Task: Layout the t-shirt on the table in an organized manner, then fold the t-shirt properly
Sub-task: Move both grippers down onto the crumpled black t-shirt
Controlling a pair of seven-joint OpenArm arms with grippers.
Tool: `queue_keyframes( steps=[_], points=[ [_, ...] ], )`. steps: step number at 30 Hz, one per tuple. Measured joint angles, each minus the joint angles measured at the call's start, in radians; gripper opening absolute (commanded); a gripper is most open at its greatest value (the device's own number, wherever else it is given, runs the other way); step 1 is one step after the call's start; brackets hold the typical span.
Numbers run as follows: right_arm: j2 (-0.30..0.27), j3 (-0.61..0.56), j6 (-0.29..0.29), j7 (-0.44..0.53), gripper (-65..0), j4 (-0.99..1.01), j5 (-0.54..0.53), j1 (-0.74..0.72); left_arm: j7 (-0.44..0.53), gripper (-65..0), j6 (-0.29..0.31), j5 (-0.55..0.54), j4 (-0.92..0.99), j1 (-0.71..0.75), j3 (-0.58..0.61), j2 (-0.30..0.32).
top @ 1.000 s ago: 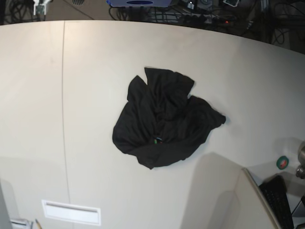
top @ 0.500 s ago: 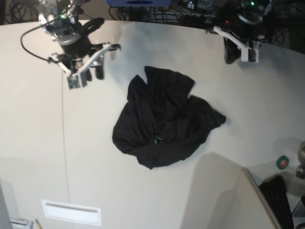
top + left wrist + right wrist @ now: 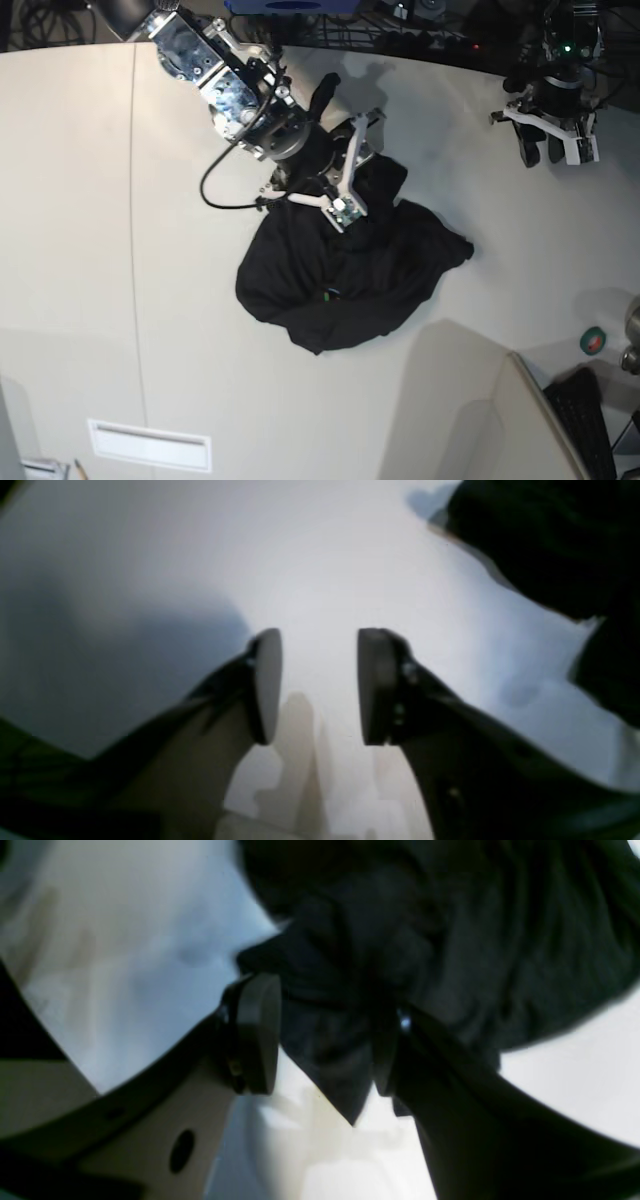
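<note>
The robot's right gripper needs to next go to the black t-shirt's edge (image 3: 257, 235) (image 3: 564, 1011) closest to the table's seam line and close there.
The black t-shirt (image 3: 350, 270) lies crumpled in a heap near the middle of the off-white table (image 3: 70, 250). My right gripper (image 3: 350, 175) is down on the heap's far edge. In the right wrist view it (image 3: 320, 1040) is open, with a fold of the black fabric (image 3: 450, 930) between its fingers. My left gripper (image 3: 553, 150) hovers over bare table at the far right, apart from the shirt. In the left wrist view it (image 3: 317, 685) is open and empty, with the shirt's edge (image 3: 540, 540) at the upper right. A small green print shows on the heap.
A thin seam line (image 3: 133, 250) runs down the table's left part. A small white recessed panel (image 3: 150, 445) sits near the front edge. At the front right stand a slanted board (image 3: 520, 420), a black keyboard (image 3: 585, 420) and a small green and red round thing (image 3: 593, 341). Cables lie beyond the far edge.
My right arm has swung from the far left onto the far edge of the shirt. My left arm has moved to the right and slightly nearer. The shirt's heap has kept its place.
</note>
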State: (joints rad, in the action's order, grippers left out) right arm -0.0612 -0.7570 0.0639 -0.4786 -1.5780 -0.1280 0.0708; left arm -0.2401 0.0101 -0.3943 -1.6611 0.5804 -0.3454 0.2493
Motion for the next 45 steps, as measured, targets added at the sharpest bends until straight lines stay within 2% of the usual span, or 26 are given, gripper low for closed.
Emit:
queue_keyframes(
  steps=[2,5,10,13,15,18,20,23,25,26,28,30,32,35,40,45],
  points=[
    [-0.004,-0.119,0.052,-0.001,-37.7,0.011,0.076,-0.045,0.011,-40.2,-0.002,0.000,0.020,-0.003,-0.078,-0.042],
    [0.021,-0.277,0.076,0.022,-37.4,0.080,0.146,-0.117,0.002,-40.2,0.084,0.004,0.066,-0.002,-0.175,-0.077],
    [0.135,-0.292,0.077,0.104,-37.4,0.342,0.159,-0.207,-0.001,-40.2,0.193,0.004,0.071,0.010,-0.248,-0.155],
    [0.167,-0.288,0.086,0.147,-37.5,0.472,0.162,-0.259,0.000,-40.2,0.199,0.004,0.067,0.031,-0.289,-0.162],
    [0.177,-0.288,0.082,0.182,-37.7,0.520,0.158,-0.275,0.000,-39.8,0.183,0.023,0.067,0.035,-0.290,-0.158],
    [0.179,-0.288,0.082,0.200,-37.7,0.539,0.158,-0.277,0.002,-39.3,0.188,0.018,0.069,0.016,-0.241,-0.160],
    [0.166,-0.285,0.084,0.191,-37.8,0.519,0.159,-0.271,0.004,-39.2,0.195,0.008,0.069,-0.009,-0.170,-0.163],
    [0.108,-0.286,0.088,0.174,-37.8,0.384,0.163,-0.227,-0.007,-39.2,0.195,0.006,0.071,-0.058,-0.054,-0.163],
    [0.055,-0.285,0.079,0.133,-37.8,0.282,0.159,-0.190,-0.113,-39.2,0.190,0.004,0.072,-0.109,-0.001,-0.168],
    [0.023,-0.285,0.081,0.115,-37.8,0.230,0.160,-0.172,-0.192,-39.2,0.200,0.003,0.079,-0.148,0.000,-0.178],
    [-0.027,-0.239,0.076,0.097,-37.8,0.157,0.159,-0.134,-0.291,-39.2,0.193,0.004,0.113,-0.241,-0.045,-0.234],
    [-0.063,-0.167,0.083,0.091,-37.8,0.087,0.159,-0.095,-0.357,-38.8,0.190,0.003,0.147,-0.320,-0.113,-0.273],
    [-0.097,-0.096,0.087,0.094,-37.7,0.021,0.163,-0.066,-0.397,-34.7,0.192,0.007,0.167,-0.373,-0.143,-0.300],
    [-0.125,-0.022,0.086,0.100,-37.4,-0.032,0.163,-0.026,-0.418,-30.9,0.190,0.013,0.212,-0.430,-0.138,-0.323],
    [-0.175,0.038,0.083,0.090,-37.4,-0.051,0.159,0.016,-0.419,-30.8,0.199,0.009,0.327,-0.510,-0.084,-0.336],
    [-0.195,0.047,0.084,0.097,-37.7,-0.050,0.162,0.026,-0.394,-31.6,0.200,0.003,0.428,-0.574,-0.055,-0.329]
  ],
)
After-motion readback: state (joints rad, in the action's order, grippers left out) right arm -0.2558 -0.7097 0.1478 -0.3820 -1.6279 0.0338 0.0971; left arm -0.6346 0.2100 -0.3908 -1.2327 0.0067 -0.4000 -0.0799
